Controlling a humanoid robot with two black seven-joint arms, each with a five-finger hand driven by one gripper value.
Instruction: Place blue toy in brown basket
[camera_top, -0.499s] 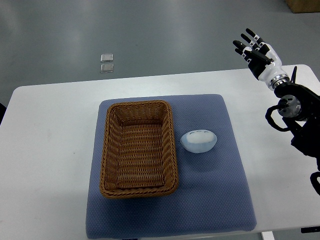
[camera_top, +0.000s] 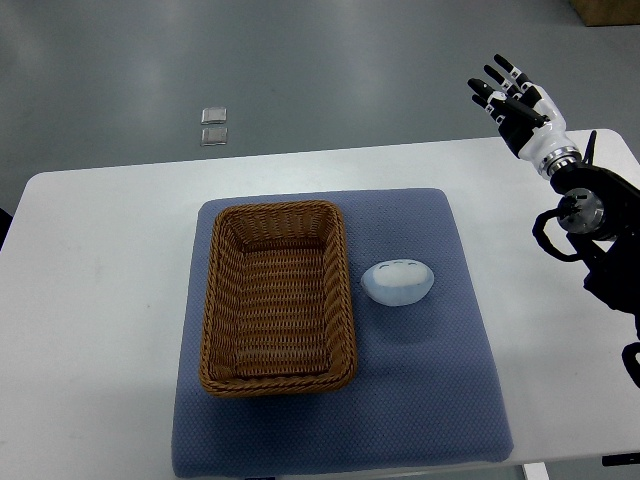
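Next, my right gripper goes to the blue toy's end farther from the brown basket (camera_top: 416, 272) and closes there.
A pale blue, rounded toy (camera_top: 398, 282) lies on the blue mat just right of the brown wicker basket (camera_top: 222, 300). The basket holds nothing that I can see. My right hand (camera_top: 512, 104) is raised at the upper right, past the table's far edge, well away from the toy. Its fingers are spread and hold nothing. The right arm (camera_top: 592, 232) runs down along the picture's right edge. No left arm shows.
The blue mat (camera_top: 430, 380) covers the middle of the white table (camera_top: 100, 300). Two small clear squares (camera_top: 213, 125) lie on the grey floor beyond the table. A brown box corner (camera_top: 606, 10) shows at the top right.
My right hand has shifted slightly to the right and up. Toy and basket have not moved.
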